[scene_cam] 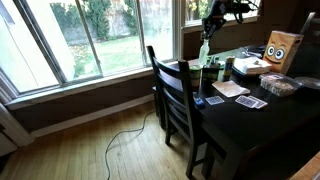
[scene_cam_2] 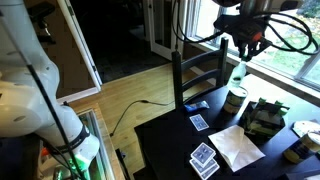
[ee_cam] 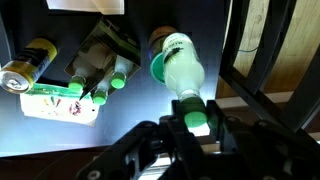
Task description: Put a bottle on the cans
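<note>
My gripper is going to release the pale bottle, now held upright just short of that can, standing upright on the can with the greenish rim (scene_cam: 195,59) (ee_cam: 170,64).
My gripper (ee_cam: 197,122) is shut on the green cap and neck of the pale, clear bottle (ee_cam: 182,72) and holds it upright. In both exterior views the gripper (scene_cam: 207,30) (scene_cam_2: 243,45) hangs over the table's window-side edge with the bottle (scene_cam: 205,50) (scene_cam_2: 238,72) below it. The bottle's base is not yet directly over a can with a greenish rim (ee_cam: 161,41), and is above its top. The can stands by the chair.
A yellowish can (ee_cam: 28,68) and a pack of green-capped bottles (ee_cam: 95,85) lie nearby. Playing cards (scene_cam_2: 204,158), a white paper (scene_cam_2: 238,147), a brown box with a face (scene_cam: 283,48) and a dark chair (scene_cam: 175,95) share the dark table (scene_cam: 240,125).
</note>
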Available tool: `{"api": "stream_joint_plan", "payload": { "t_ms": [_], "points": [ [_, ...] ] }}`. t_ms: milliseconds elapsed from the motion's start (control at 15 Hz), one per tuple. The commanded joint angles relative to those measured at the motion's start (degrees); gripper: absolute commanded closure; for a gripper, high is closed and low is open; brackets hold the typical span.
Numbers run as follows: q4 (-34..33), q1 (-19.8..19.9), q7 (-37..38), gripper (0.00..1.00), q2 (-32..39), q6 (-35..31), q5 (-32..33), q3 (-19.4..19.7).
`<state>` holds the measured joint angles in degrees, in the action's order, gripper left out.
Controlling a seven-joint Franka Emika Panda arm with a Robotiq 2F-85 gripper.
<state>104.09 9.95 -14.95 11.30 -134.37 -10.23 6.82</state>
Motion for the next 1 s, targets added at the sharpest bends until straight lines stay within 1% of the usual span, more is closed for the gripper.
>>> {"api": "stream_joint_plan", "payload": {
  "t_ms": [0,200,400,533,733,933],
  "points": [
    [-9.5,0.0,2.5,0.93,7.0,3.1,0.6,-0.8],
    [-14.5,0.2,3.5,0.93,11.3,3.3,1.1,-1.3],
    [-18.6,0.6,4.1,0.93,14.6,5.0,1.4,-1.5],
    [-20.6,0.9,4.1,0.93,16.2,6.3,1.4,-1.5],
    [-23.3,1.4,3.8,0.93,18.5,5.8,0.7,-2.0],
    [-25.6,1.5,4.2,0.93,20.2,6.7,1.0,-2.0]
  ]
}}
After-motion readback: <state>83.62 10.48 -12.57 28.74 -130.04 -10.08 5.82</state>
